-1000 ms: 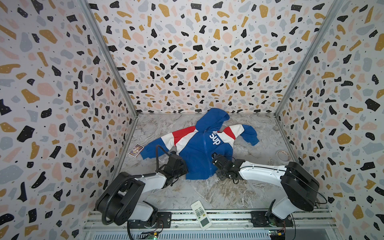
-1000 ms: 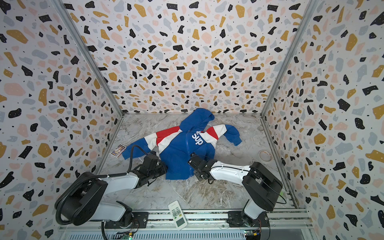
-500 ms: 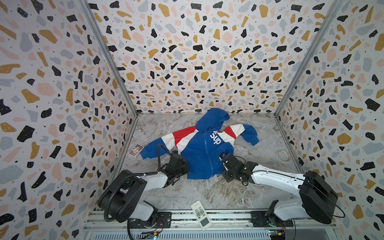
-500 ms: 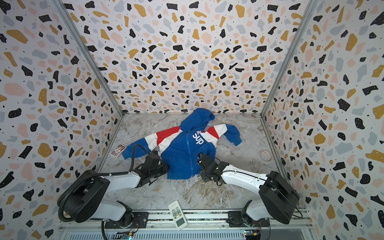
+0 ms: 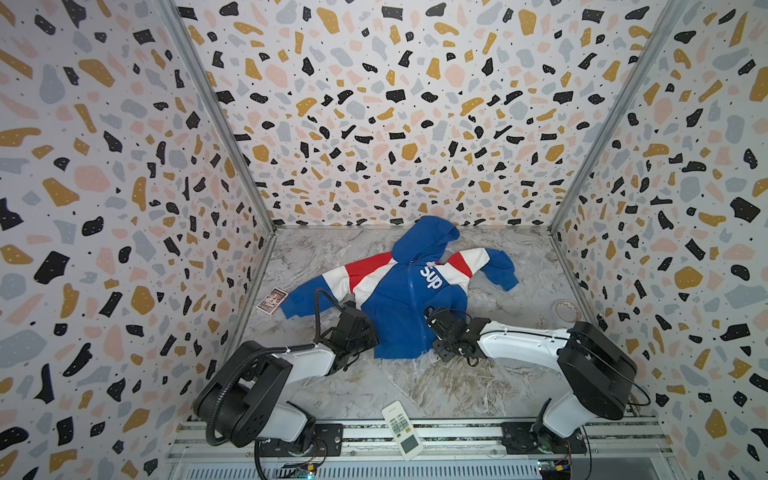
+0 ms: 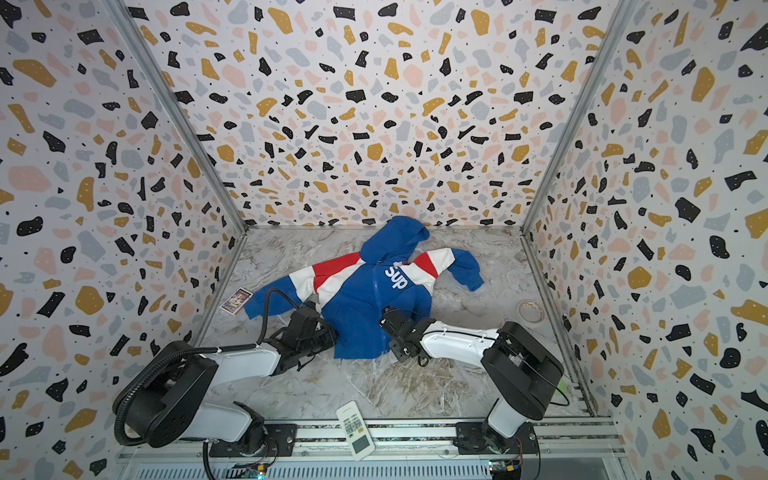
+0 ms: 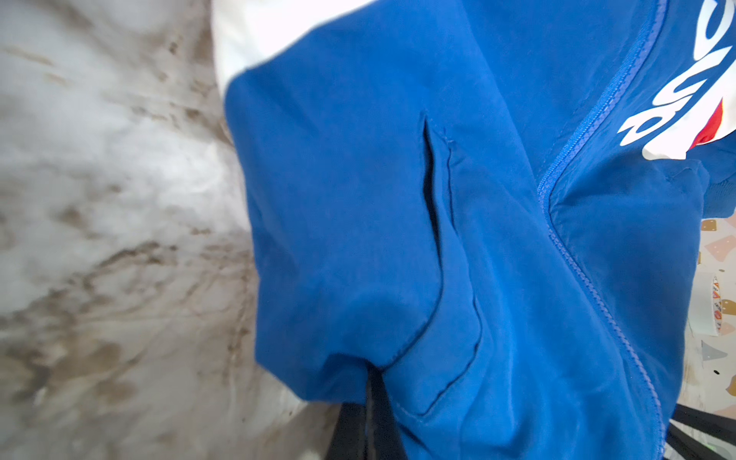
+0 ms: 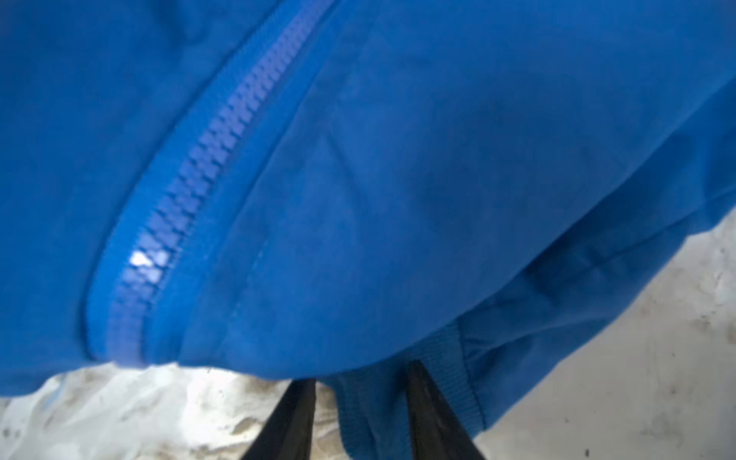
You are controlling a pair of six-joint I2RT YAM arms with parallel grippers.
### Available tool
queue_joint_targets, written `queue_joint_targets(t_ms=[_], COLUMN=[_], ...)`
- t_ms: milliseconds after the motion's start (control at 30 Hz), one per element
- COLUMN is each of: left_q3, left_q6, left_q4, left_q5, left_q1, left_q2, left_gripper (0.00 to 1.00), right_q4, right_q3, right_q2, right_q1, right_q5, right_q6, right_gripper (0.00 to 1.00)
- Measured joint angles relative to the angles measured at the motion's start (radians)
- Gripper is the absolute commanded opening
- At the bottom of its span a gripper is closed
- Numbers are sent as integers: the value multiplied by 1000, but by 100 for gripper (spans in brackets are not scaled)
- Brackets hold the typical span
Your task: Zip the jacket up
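The ribbed hem is tucked under the front panel, so the robot's right gripper needs to grab the hem [image 8: 372, 402] and pull it away from the zipper to spread the panel out.
The blue jacket [image 5: 399, 299] [image 6: 361, 307] lies flat on the marble floor with its hood at the far end, red and white bands on chest and sleeves. My left gripper [image 5: 371, 337] [image 6: 331, 337] is at its near left hem corner; the left wrist view shows that gripper [image 7: 372, 382] shut on the blue fabric [image 7: 438, 199]. My right gripper [image 5: 429, 326] [image 6: 384, 328] is at the near right hem corner. In the right wrist view it [image 8: 360, 374] stands open, the ribbed hem [image 8: 398, 402] loose between its fingers [image 8: 294, 414]. The zipper's [image 8: 191, 171] teeth are meshed where they show.
A white remote control [image 5: 402, 430] lies at the front edge between the arm bases. A small card [image 5: 272, 300] sits by the left wall and a tape roll [image 5: 567, 310] by the right wall. Patterned walls [image 5: 395, 124] enclose three sides.
My right gripper's jaws have spread apart; its arm swung out to the right and came back to the hem corner. The left gripper kept its grip in place.
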Motion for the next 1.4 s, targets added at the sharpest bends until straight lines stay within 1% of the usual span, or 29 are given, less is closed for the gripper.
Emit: queue_joint_targets(t_ms=[233, 300, 400, 467, 600, 633, 833, 933, 1067, 1100, 1133, 1233, 1267, 1333, 1400], left_q3=[0, 0, -3, -6, -10, -11, -19, -27, -47, -51, -55, -69, -75, -87, -102], left_q6=[15, 17, 18, 18, 18, 18, 18, 16, 9, 6, 5, -4, -7, -11, -13], left_q4=[-2, -3, 0, 2, 8, 8, 9, 18, 40, 46, 48, 52, 51, 47, 40], left_q5=[0, 0, 0, 0, 0, 0, -2, -1, 8, 14, 21, 39, 43, 49, 55], left_q1=[0, 0, 0, 0, 0, 0, 0, 0, 0, 0, -1, -5, -5, -5, -5], left_q2=[0, 0, 0, 0, -1, -1, -11, -14, -23, -25, -27, -42, -49, -66, -89], left_gripper=[0, 0, 0, 0, 0, 0, 0, 0, 0, 0, 0, 0, 0, 0, 0], right_q4=[8, 15, 23, 25, 27, 26, 19, 23, 17, 19, 22, 35, 38, 24, -7], right_q3=[-10, -21, -37, -44, -61, -68, -142, -210, -300, -319, -332, -381, -401, -435, -451], right_q2=[-20, -32, -48, -58, -75, -82, -194, -293, -463, -520, -563, -731, -785, -874, -947], right_q1=[-48, -59, -69, -74, -93, -98, -141, -179, -249, -272, -292, -383, -407, -430, -434], right_q5=[-6, -10, -18, -24, -25, -24, -8, 9, 20, 15, 2, -52, -73, -105, -141], right_q6=[-15, -21, -25, -30, -33, -32, 27, 94, 180, 202, 216, 284, 306, 350, 386], right_gripper=[40, 37, 29, 19, 2, 0, 0, 0, 0, 2, 6, 35, 40, 40, 36])
